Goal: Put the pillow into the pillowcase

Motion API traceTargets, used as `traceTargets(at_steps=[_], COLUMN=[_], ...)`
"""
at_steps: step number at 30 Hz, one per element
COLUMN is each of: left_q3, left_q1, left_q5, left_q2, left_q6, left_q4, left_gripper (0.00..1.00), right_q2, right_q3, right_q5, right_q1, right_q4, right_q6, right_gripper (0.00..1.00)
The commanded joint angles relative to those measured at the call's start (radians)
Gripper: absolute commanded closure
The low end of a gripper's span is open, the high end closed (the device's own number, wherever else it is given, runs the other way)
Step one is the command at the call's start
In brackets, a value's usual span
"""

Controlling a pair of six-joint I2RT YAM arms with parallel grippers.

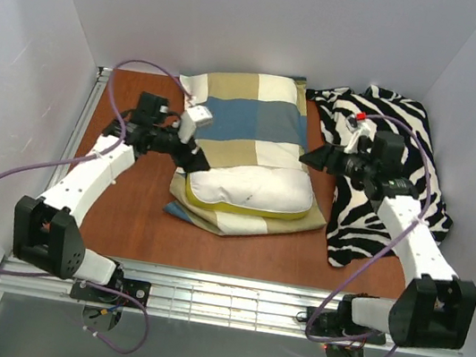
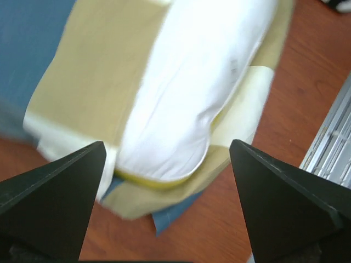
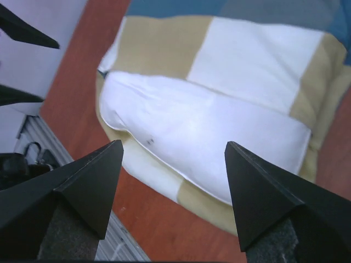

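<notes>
The pillow's white top by its near yellow edge [image 1: 263, 198] [image 2: 237, 53], past the middle toward my right gripper, should be gripped by my left gripper.
The white pillow [image 1: 250, 189] with a yellow edge lies on the near half of the checked blue, tan and cream pillowcase [image 1: 247, 121] in the middle of the table. My left gripper [image 1: 194, 159] is open and empty, just left of the pillow's left end. My right gripper [image 1: 306, 159] is open and empty, just above the pillow's right end. The left wrist view shows the pillow [image 2: 203, 87] on the pillowcase [image 2: 93, 82] between open fingers [image 2: 55, 203]. The right wrist view shows the pillow [image 3: 203, 131] and pillowcase [image 3: 159, 46] below open fingers [image 3: 263, 192].
A black-and-white zebra-striped cloth [image 1: 383, 179] lies at the right under my right arm. The brown table [image 1: 123, 215] is walled by white panels. A metal rail [image 1: 228, 299] runs along the near edge.
</notes>
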Motion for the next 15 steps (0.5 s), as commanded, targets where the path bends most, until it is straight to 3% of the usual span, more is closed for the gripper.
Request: traceTargets(at_steps=[1, 3, 7, 11, 15], left_q3=[-0.035, -0.049, 0.016, 0.108, 0.157], left_q1=[-0.257, -0.413, -0.593, -0.666, -0.695], left_q5=[-0.127, -0.263, -0.371, -0.418, -0.518], left_q2=[-0.010, 0.035, 0.254, 0.427, 0.553], left_q6=[-0.001, -0.005, 0.086, 0.110, 0.129], left_q4=[0.145, 0.263, 0.438, 0.553, 0.653], left_gripper=[0.11, 0.10, 0.09, 0.08, 0.07], right_q2=[-0.033, -0.032, 0.002, 0.059, 0.065], right_q3=[-0.139, -0.150, -0.144, -0.155, -0.191], right_q5=[0.075, 0.227, 0.442, 0.545, 0.536], right_q1=[-0.018, -0.018, -0.018, -0.032, -0.048], right_q4=[-0.201, -0.244, -0.258, -0.267, -0.267], right_q6=[-0.162, -0.245, -0.374, -0.435, -0.452], right_gripper=[0.30, 0.30, 0.33, 0.34, 0.34])
